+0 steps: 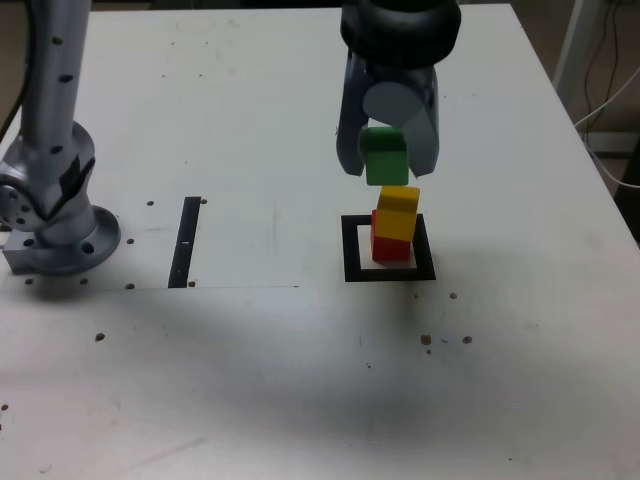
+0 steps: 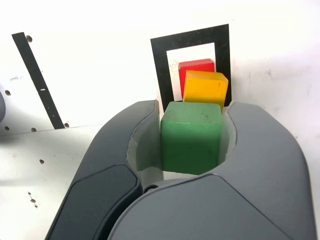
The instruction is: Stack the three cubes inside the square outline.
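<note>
Next, my gripper releases the green cube on top of the yellow cube point(image 1: 398, 196) point(image 2: 204, 92), so that it sits squarely over that yellow cube.
The red cube point(image 1: 390, 247) point(image 2: 196, 66) rests inside the square outline point(image 1: 352, 255) point(image 2: 160, 65), and the yellow cube point(image 1: 398, 211) point(image 2: 205, 87) sits on top of it, shifted a little toward the exterior view's right. My gripper point(image 1: 385, 158) point(image 2: 191, 137) is shut on the green cube point(image 1: 384, 156) point(image 2: 191, 137), holding it in the air just above the yellow cube and slightly toward the exterior view's left. In the wrist view both grey fingers point(image 2: 125, 150) press the green cube's sides.
A thin black strip point(image 1: 186, 241) point(image 2: 37, 80) lies on the white table point(image 1: 250, 120) at the exterior view's left of the outline. The arm's grey base point(image 1: 55, 220) stands at the far left. Small screw holes dot the table.
</note>
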### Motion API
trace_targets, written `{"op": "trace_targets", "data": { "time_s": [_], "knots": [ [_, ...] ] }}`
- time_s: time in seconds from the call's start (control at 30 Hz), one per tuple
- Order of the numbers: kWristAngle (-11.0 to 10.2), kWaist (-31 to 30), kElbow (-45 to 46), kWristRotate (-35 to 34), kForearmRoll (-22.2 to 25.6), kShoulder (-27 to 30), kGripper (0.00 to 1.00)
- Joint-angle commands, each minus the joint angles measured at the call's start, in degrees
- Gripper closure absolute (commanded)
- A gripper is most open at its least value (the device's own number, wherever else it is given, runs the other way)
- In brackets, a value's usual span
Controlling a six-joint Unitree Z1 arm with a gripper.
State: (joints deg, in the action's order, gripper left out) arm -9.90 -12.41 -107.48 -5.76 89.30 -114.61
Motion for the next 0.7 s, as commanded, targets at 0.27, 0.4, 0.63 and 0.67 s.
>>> {"op": "trace_targets", "data": {
  "time_s": [0.27,0.4,0.63,0.67],
  "knots": [
    [-0.8,0.0,-0.4,0.6,0.2,-2.7,0.65],
    [-0.8,0.1,-0.5,0.9,0.1,-3.3,0.65],
    [-0.8,0.6,-0.8,1.6,0.1,-4.4,0.63],
    [-0.7,0.7,-0.8,1.7,0.1,-4.6,0.62]
  ]
}}
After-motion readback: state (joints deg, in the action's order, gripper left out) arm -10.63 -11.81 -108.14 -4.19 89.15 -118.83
